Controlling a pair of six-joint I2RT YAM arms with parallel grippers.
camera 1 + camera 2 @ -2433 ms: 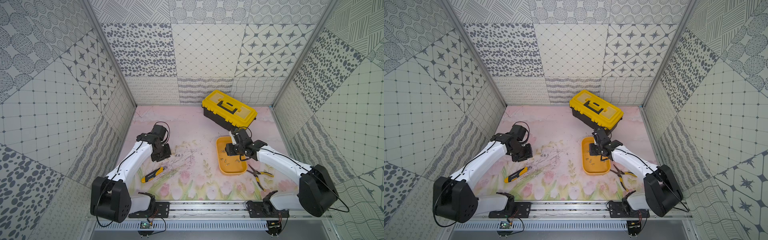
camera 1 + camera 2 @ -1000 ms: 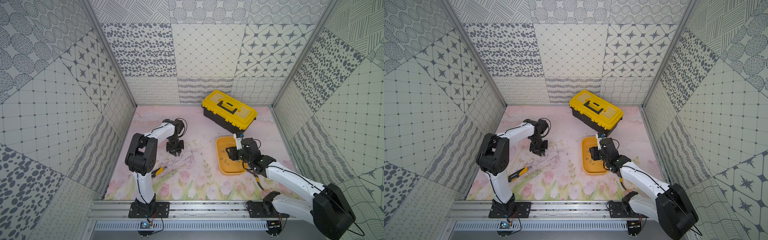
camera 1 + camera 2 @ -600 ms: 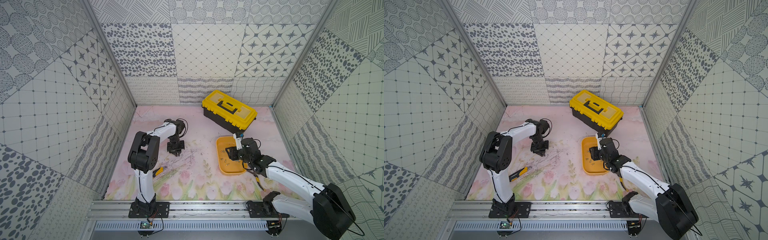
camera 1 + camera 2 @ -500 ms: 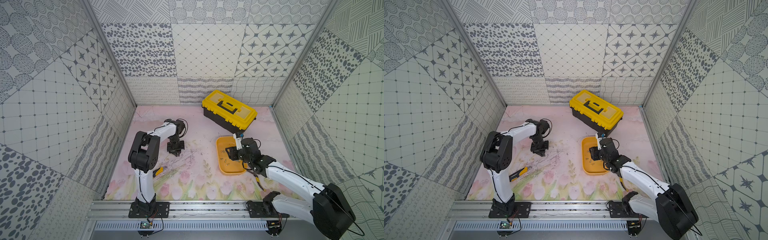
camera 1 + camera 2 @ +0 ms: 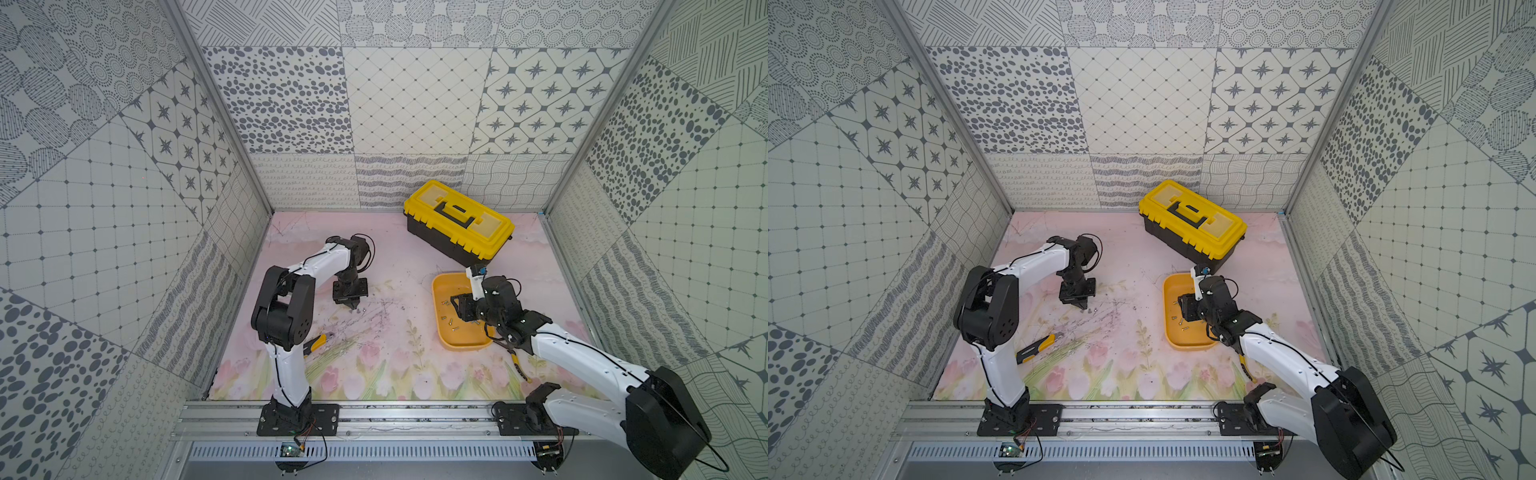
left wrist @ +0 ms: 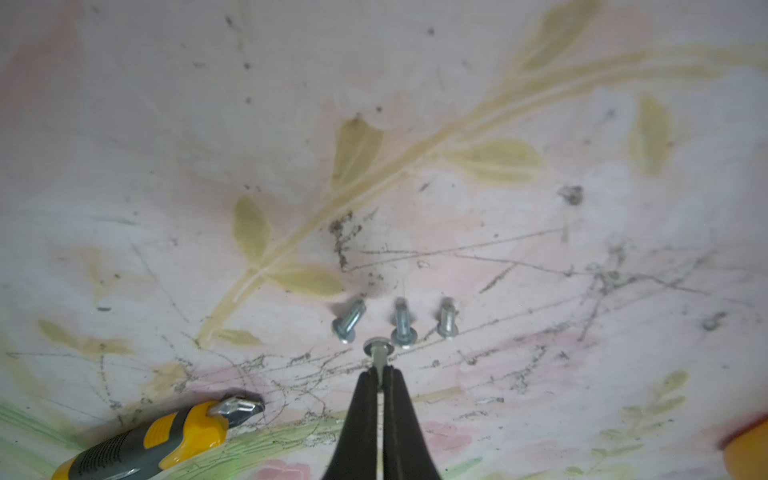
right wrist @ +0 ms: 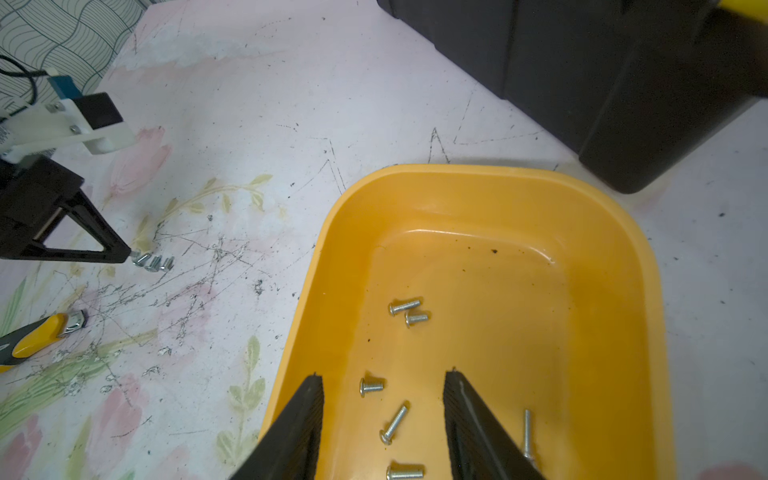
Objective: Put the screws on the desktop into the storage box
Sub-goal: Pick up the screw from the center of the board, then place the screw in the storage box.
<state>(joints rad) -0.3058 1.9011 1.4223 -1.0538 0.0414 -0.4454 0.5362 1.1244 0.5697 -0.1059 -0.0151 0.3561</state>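
Observation:
My right gripper is to close on the end screw [image 5: 357, 308] [image 7: 168, 263] that is nearest the orange storage box, in the row of screws next to my left gripper's fingers.
In the left wrist view my left gripper [image 6: 377, 372] is shut on one screw [image 6: 377, 348], pinched by its shank at the fingertips, low over the desktop [image 6: 415, 104]. Three more screws [image 6: 402, 325] lie side by side just beyond it. In both top views this gripper [image 5: 352, 305] [image 5: 1082, 306] points down at the mat's left-centre. My right gripper [image 7: 382, 378] [image 5: 459, 307] stands open and empty over the orange storage box [image 7: 478, 171] [image 5: 461, 347], where several screws [image 7: 405, 306] lie on the floor.
A black toolbox with a yellow lid [image 5: 459, 224] stands behind the storage box, close to it. A yellow-and-grey utility knife [image 5: 1036, 347] [image 6: 158, 436] lies near the left arm. Yellow-handled pliers [image 5: 517, 365] lie under the right arm. Patterned walls enclose the desktop.
The left gripper's fingers have closed on a screw. Since the earliest frames the left arm has stayed at the screw group, moving only slightly. The right gripper has hardly moved.

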